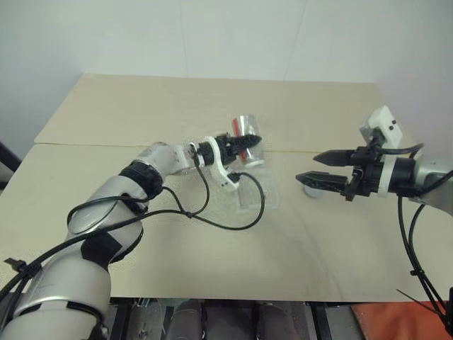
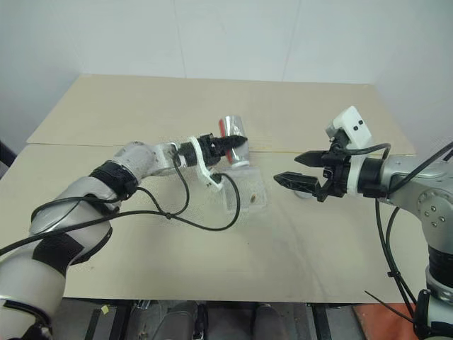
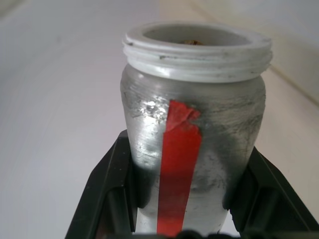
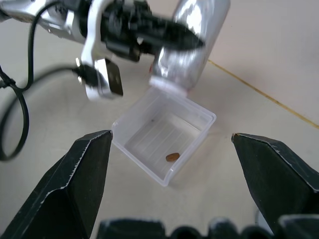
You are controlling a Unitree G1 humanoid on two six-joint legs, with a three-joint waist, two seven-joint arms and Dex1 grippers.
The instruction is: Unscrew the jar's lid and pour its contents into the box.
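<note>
My left gripper is going to release the jar on the table (image 1: 199, 183) beside the box, across from my right gripper.
My left gripper (image 1: 244, 144) is shut on the jar (image 3: 192, 124), a small silver-grey jar with a red stripe. The jar (image 4: 197, 45) has no lid on and is tipped, its white threaded mouth down at the far rim of the box (image 4: 139, 158). This clear square box (image 2: 244, 195) sits on the table and holds a tiny brown bit (image 4: 172, 157) of the contents. My right gripper (image 1: 309, 168) stands open to the right of the box, fingers pointing at it, nothing between them. A small grey round lid (image 1: 309, 190) lies on the table just beneath it, partly hidden.
The beige tabletop (image 1: 177, 106) has a seam line running across it behind the box. A black cable (image 1: 212, 219) loops from my left wrist down over the table in front of the box. A white wall stands behind the table.
</note>
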